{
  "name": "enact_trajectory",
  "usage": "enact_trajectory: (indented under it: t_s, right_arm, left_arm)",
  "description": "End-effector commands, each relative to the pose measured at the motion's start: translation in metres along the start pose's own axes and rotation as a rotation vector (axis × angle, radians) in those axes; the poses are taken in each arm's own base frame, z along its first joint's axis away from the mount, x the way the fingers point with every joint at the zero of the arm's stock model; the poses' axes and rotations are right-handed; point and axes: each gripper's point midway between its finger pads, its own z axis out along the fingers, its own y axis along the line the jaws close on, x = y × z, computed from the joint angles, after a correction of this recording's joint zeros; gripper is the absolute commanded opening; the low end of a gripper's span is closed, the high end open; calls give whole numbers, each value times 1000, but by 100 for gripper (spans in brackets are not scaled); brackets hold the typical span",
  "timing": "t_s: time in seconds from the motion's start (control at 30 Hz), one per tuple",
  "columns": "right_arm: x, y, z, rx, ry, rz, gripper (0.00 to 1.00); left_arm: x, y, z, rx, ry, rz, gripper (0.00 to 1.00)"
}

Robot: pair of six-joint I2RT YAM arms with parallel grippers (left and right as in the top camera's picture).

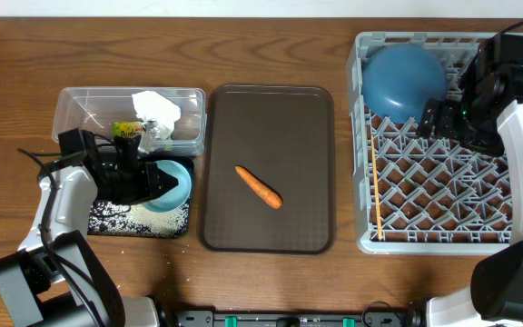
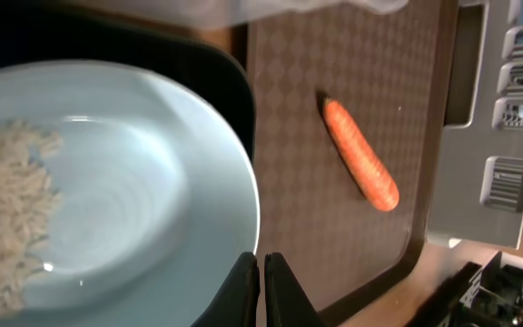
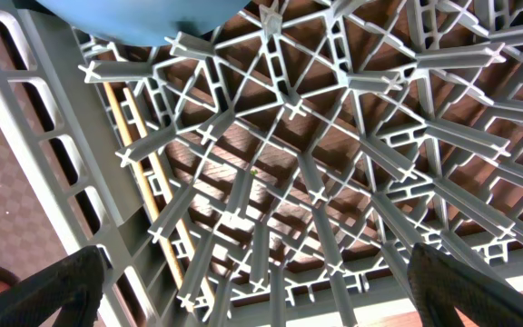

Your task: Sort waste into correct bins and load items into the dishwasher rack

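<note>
The left gripper leans flat and the light-blue bowl is too level to shed its rice, so the robot should set the bowl down and take its rim [image 1: 186, 173] from above.
My left gripper [image 1: 157, 182] [image 2: 261, 277] is shut on the rim of the light-blue bowl [image 1: 178, 182] [image 2: 134, 200], tilted over the black tray [image 1: 185, 225]. White rice [image 2: 7, 209] clings inside the light-blue bowl, and more rice [image 1: 139, 218] lies in the black tray. The clear tub [image 1: 71, 113] holds the white napkin [image 1: 155, 107] and yellow-green wrapper [image 1: 127, 130]. The carrot [image 1: 259, 186] [image 2: 361, 154] lies on the brown tray [image 1: 271, 127]. My right gripper [image 1: 432, 118] [image 3: 261, 291] is open above the rack [image 1: 443, 191] [image 3: 334, 182], beside the dark-blue bowl [image 1: 402, 80] [image 3: 152, 14].
The chopsticks [image 1: 375, 191] [image 3: 152, 173] lie along the rack's left side. The brown tray [image 2: 334, 54] sits between the bins and the rack. The pink cup, the white bowl and the brown food piece are out of view.
</note>
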Motion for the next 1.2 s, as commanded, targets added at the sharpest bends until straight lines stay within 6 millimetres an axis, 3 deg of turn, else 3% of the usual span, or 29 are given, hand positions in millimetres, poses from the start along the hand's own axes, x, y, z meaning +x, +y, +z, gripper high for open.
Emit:
enact_trajectory:
  t_s: [0.0, 0.13, 0.3, 0.43, 0.57, 0.63, 0.77, 1.03, 1.17]
  right_arm:
    - [1, 0, -2, 6, -5, -18, 99]
    - [0, 0, -2, 5, -5, -18, 99]
    - [0, -1, -2, 6, -5, -18, 99]
    - [1, -1, -2, 7, -4, -18, 99]
    - [1, -1, -2, 6, -5, -21, 99]
    - [0, -1, -2, 6, -6, -21, 99]
    - [0, 0, -2, 6, -8, -21, 99]
    - [0, 0, -2, 6, -6, -34, 99]
    - [0, -1, -2, 6, -5, -35, 99]
  left_arm:
    - [-14, 0, -4, -12, -45, -34, 7]
    - [-21, 13, -3, -113, -61, -53, 17]
    - [-25, 9, -5, -274, -44, 19, 29]
    - [-31, -5, -23, -388, -106, 71, 36]
    - [-30, 0, -53, -572, -204, -23, 39]
    - [-29, -1, -57, -601, -228, -47, 40]
    - [-28, -8, -38, -590, -197, -58, 41]
    - [-20, 6, 6, -658, -82, -73, 44]
    - [-22, 10, 18, -655, -76, -81, 43]
